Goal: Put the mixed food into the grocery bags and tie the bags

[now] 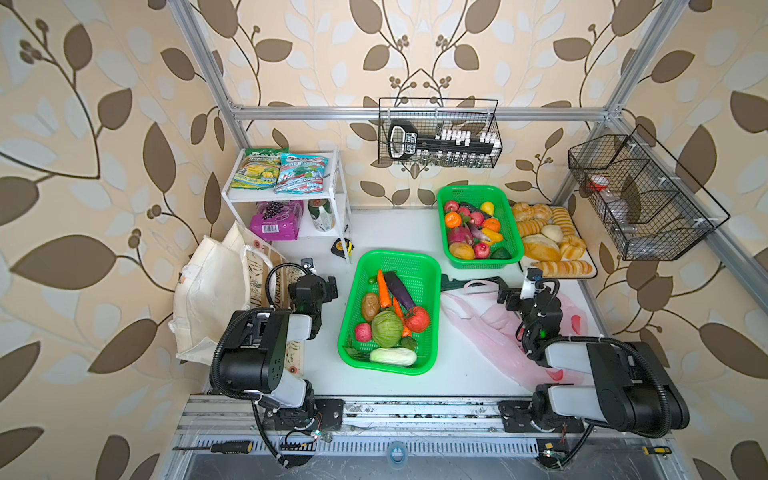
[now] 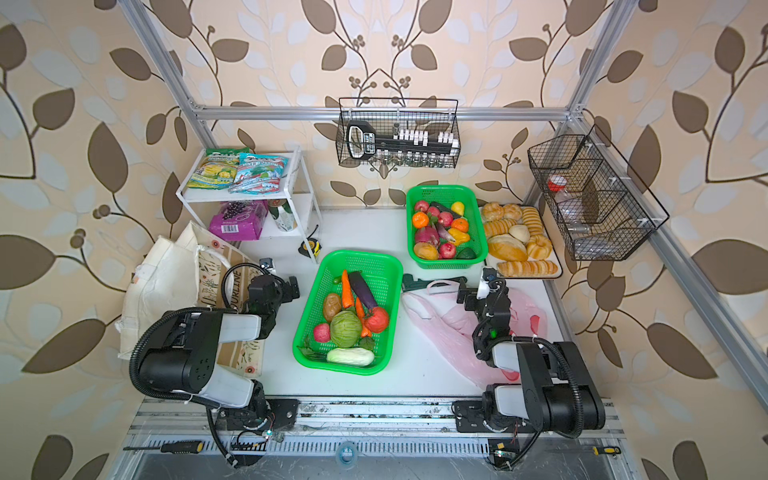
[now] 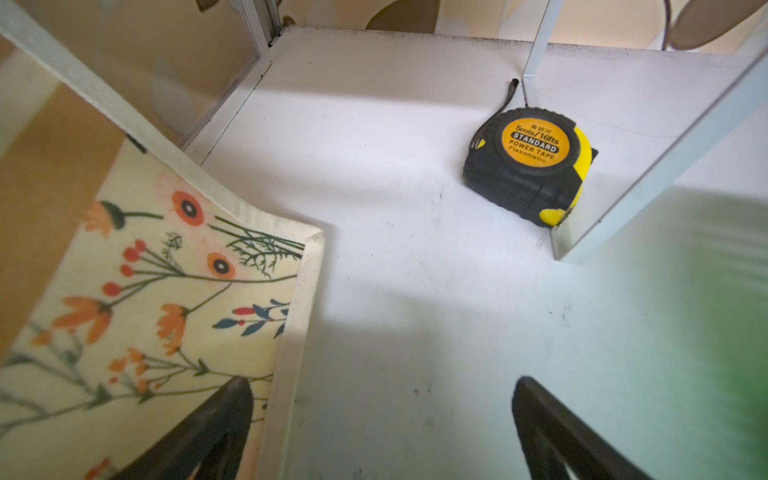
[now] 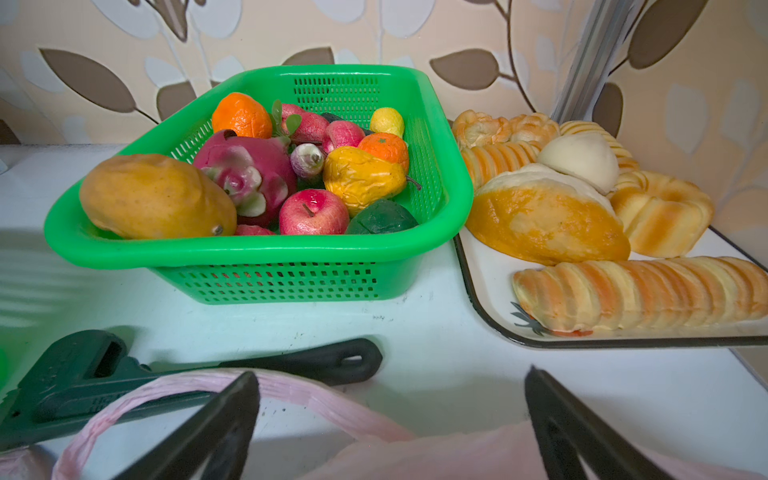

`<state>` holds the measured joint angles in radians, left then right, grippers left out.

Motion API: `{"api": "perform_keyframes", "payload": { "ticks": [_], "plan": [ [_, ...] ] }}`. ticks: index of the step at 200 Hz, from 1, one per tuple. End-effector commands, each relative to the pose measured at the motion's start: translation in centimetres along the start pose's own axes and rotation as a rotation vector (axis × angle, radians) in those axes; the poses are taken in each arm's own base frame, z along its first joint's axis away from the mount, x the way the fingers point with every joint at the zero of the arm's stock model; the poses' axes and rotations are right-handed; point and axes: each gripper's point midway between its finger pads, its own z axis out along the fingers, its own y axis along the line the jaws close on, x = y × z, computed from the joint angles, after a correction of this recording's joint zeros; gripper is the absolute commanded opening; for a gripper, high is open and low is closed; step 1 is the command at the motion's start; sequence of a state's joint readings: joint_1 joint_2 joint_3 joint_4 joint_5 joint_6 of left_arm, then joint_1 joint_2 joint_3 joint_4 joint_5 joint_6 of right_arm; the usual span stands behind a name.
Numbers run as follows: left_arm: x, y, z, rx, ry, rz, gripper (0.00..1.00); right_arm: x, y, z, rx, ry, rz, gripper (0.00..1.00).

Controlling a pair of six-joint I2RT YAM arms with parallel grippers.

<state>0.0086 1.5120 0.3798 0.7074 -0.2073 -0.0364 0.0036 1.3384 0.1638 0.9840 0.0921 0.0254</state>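
Observation:
My right hand should grip the rim of the near green basket (image 1: 436, 327), beside the tomato, on the side facing the pink plastic bag.
The cream canvas tote (image 1: 212, 291) lies at the left; its flowered corner (image 3: 166, 291) is beside my left gripper (image 3: 382, 382), which is open over bare table. The pink plastic bag (image 1: 490, 328) lies flat at the right. My right gripper (image 4: 390, 376) hangs open over the bag's handle (image 4: 291, 392). Cabbage (image 1: 387, 328), potato (image 1: 369, 306) and tomato (image 1: 417, 319) sit in the near green basket (image 1: 419, 282). The teal mint packet (image 1: 301, 172) lies on the white rack (image 1: 286, 195), with the purple grape packet (image 1: 276, 220) and the can (image 1: 322, 214) underneath.
A tape measure (image 3: 528, 166) lies by the rack's leg. A dark wrench (image 4: 124, 374) rests beside the pink bag. A fruit basket (image 4: 257, 249) and a bread tray (image 4: 490, 282) stand at the back right. Wire baskets (image 1: 440, 133) hang on the frame.

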Motion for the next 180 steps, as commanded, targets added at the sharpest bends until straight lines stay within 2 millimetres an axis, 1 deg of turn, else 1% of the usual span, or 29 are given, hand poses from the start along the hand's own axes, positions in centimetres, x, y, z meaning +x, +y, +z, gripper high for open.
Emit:
{"api": "perform_keyframes", "payload": {
  "ticks": [1, 97, 115, 126, 137, 140, 149, 170, 180],
  "plan": [
    [-1.6, -0.1, 0.0, 0.015, -0.044, -0.030, 0.99, -1.1, 0.2, 0.4, -0.012, -0.031, 0.000, 1.00],
    [-1.5, -0.1, 0.1, 0.013, -0.040, -0.029, 0.99, -1.1, 0.2, 0.4, -0.008, -0.030, -0.002, 1.00],
    [-1.6, 0.0, -0.3, 0.008, -0.056, -0.033, 0.99, -1.5, 1.1, 0.0, -0.035, -0.037, -0.035, 1.00],
    [-2.1, 0.7, -0.7, -0.022, -0.090, -0.058, 0.99, -2.3, 1.3, -0.2, -0.022, -0.042, -0.055, 1.00],
    [-2.1, 0.9, -1.2, -0.025, -0.098, -0.059, 0.99, -2.5, 1.0, -0.1, 0.000, 0.012, -0.049, 1.00],
    [-2.9, 0.8, -1.7, -0.020, -0.120, -0.063, 0.99, -2.8, 0.8, -0.1, 0.010, 0.022, -0.037, 1.00],
    [-3.5, 0.9, -2.3, -0.018, -0.123, -0.066, 0.99, -3.3, 0.5, -0.2, 0.030, 0.050, -0.003, 1.00],
    [-5.3, 1.5, -4.0, -0.041, -0.151, -0.083, 0.99, -4.8, 0.8, -1.8, 0.000, 0.026, 0.068, 1.00],
    [-6.0, 1.5, -4.8, -0.038, -0.144, -0.083, 0.99, -5.8, 1.5, -2.7, -0.045, 0.011, 0.072, 1.00]
  ]
}}
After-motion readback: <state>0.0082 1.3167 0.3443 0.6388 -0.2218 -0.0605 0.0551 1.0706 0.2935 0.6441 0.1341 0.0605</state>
